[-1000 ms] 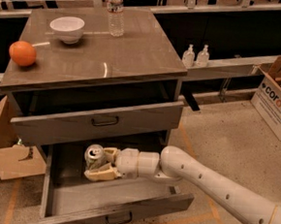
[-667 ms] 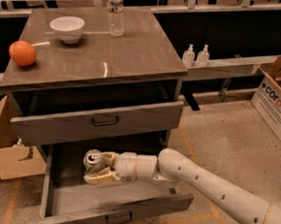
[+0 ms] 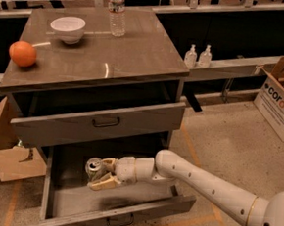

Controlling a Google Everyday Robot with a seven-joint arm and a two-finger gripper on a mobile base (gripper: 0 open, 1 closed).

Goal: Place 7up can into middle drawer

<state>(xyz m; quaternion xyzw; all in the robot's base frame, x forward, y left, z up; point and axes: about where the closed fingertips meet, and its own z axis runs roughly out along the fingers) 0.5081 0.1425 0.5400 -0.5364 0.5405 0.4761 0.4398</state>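
Note:
My gripper is going to release the 7up can on the middle drawer's bottom behind the dark bar handle (image 3: 100, 190).
The 7up can (image 3: 94, 168), with its silver top and pull tab up, is inside the open middle drawer (image 3: 119, 212), the lower pulled-out grey tray with a dark bar handle. My gripper (image 3: 99, 173) reaches into that drawer from the right on a white arm. Its pale fingers (image 3: 103, 182) are closed around the can, one behind it and one in front. I cannot tell whether the can rests on the drawer floor or hangs just above it.
The drawer above (image 3: 99, 123) is partly pulled out and overhangs the can. On the cabinet top (image 3: 136, 55) stand an orange (image 3: 23, 53), a white bowl (image 3: 67, 28) and a water bottle (image 3: 116, 10). Cardboard boxes sit on the floor left (image 3: 10, 161) and right (image 3: 283, 99).
The gripper and the can have moved down lower into the middle drawer. The can stays held.

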